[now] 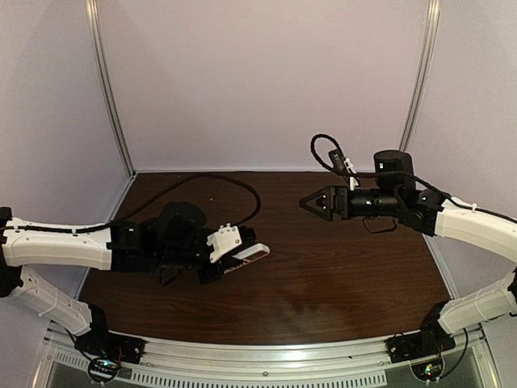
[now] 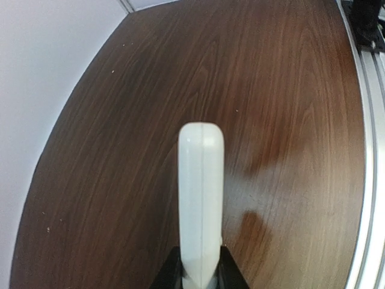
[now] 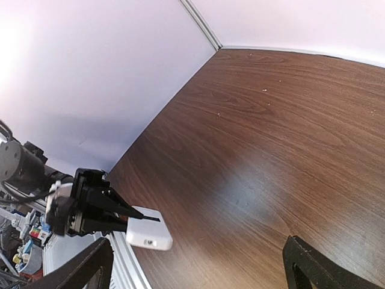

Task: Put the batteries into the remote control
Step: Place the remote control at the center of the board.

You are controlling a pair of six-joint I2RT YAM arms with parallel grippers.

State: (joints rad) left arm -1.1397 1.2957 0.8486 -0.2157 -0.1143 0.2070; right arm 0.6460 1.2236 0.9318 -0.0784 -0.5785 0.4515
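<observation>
Next, I let go of the white remote control with my left gripper on the dark wooden table (image 1: 250, 265) between the black cable and metal rail.
My left gripper (image 1: 233, 260) is shut on one end of the white remote control (image 1: 250, 254) and holds it above the table, left of centre. A strip of its red panel shows in the top view. In the left wrist view the remote (image 2: 201, 198) stands edge-on between my fingers (image 2: 170, 274). The right wrist view shows it from afar (image 3: 148, 232). My right gripper (image 1: 309, 202) is open and empty, raised over the back middle of the table, pointing left; its fingers (image 3: 308, 265) stand wide apart. No batteries are in view.
A black cable (image 1: 238, 183) loops over the back left of the dark wooden table (image 1: 339, 275). A metal rail (image 1: 266, 356) runs along the near edge. Pale walls close the back and both sides.
</observation>
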